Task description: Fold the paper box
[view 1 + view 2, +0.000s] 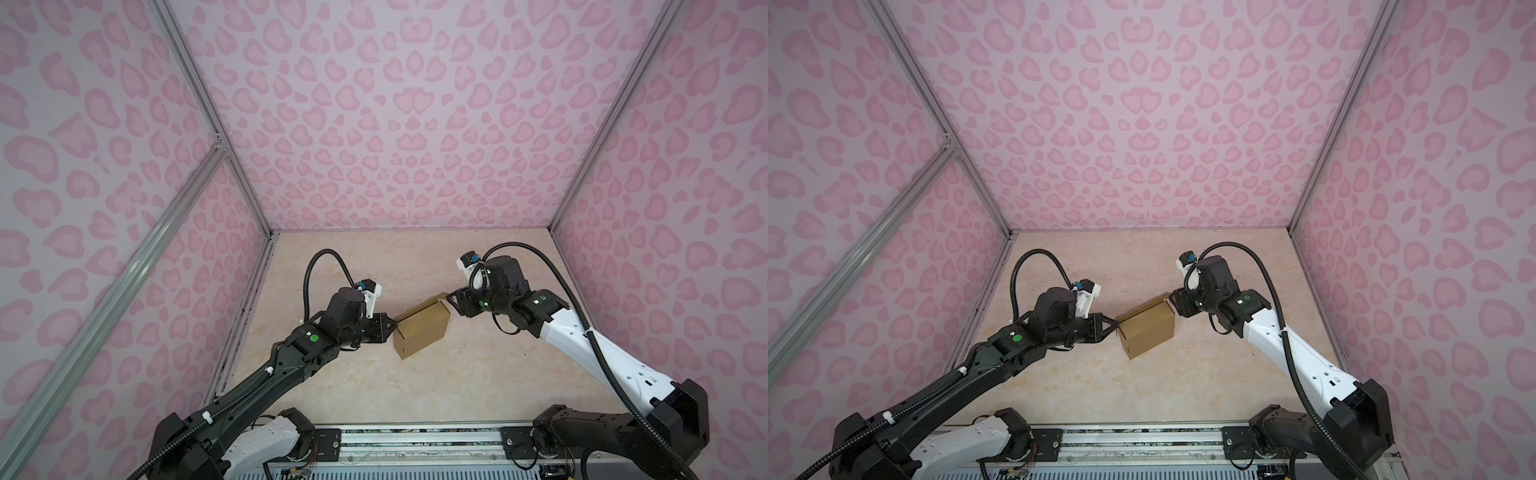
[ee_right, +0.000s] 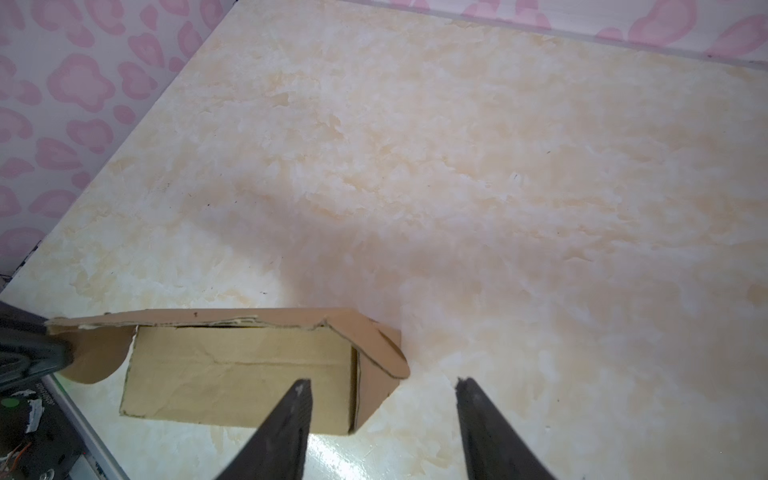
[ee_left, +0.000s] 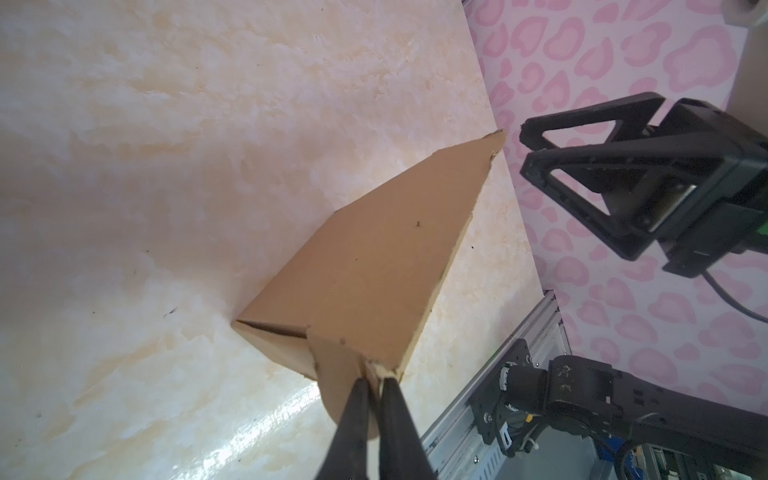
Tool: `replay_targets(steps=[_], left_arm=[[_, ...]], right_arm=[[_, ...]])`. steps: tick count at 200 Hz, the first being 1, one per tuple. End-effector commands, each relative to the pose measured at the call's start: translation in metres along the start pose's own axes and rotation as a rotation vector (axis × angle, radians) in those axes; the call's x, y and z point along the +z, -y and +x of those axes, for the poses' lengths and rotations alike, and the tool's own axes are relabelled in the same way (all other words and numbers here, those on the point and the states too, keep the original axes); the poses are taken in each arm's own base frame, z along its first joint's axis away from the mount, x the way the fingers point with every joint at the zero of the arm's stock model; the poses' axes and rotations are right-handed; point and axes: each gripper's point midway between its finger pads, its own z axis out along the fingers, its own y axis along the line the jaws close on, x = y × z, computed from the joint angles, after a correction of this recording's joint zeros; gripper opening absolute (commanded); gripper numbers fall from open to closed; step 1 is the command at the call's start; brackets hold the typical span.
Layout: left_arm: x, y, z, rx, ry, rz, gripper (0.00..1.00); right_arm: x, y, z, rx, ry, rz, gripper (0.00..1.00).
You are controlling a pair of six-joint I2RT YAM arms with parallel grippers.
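Note:
The lid's free rounded flap sticks out past the side of the box. Next, my right gripper pinches it by the lid's corner (image 2: 327,321) and folds it down before tucking.
The paper box (image 1: 422,328) (image 1: 1146,328) is a small brown cardboard box standing on the marbled table, shown in both top views. Its lid panel (image 3: 374,257) is folded over the top, with rounded side flaps hanging at both ends. My left gripper (image 1: 392,326) (image 3: 375,376) is shut on the lid's corner at the box's left end. My right gripper (image 1: 452,302) (image 2: 382,382) is open just off the box's far right corner (image 2: 374,365), with nothing between its fingers. It also appears in the left wrist view as the right gripper (image 3: 524,145), a short gap from the lid's tip.
Pink patterned walls (image 1: 395,124) enclose the table on three sides. An aluminium rail (image 1: 415,440) with both arm bases runs along the front edge. Bare marbled tabletop (image 1: 415,386) lies in front of and behind the box.

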Motion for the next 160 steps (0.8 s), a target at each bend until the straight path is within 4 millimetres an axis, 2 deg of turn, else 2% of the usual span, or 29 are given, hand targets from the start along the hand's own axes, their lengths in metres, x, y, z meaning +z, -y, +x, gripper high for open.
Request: replay_targets(steps=[1,64,160], left_arm=[[-0.002,0.003,-0.005,0.012,0.012,0.002,0.12],[0.000,0.004,-0.005,0.019,0.003,0.002,0.11],[0.000,0.003,-0.004,0.015,0.004,0.004,0.11]], right_arm=[[0.005,-0.004,-0.009,-0.036,0.031,-0.028,0.60],[0.016,-0.006,-0.012,-0.036,0.032,-0.059,0.57],[0.019,-0.012,0.002,-0.031,-0.019,-0.084,0.30]])
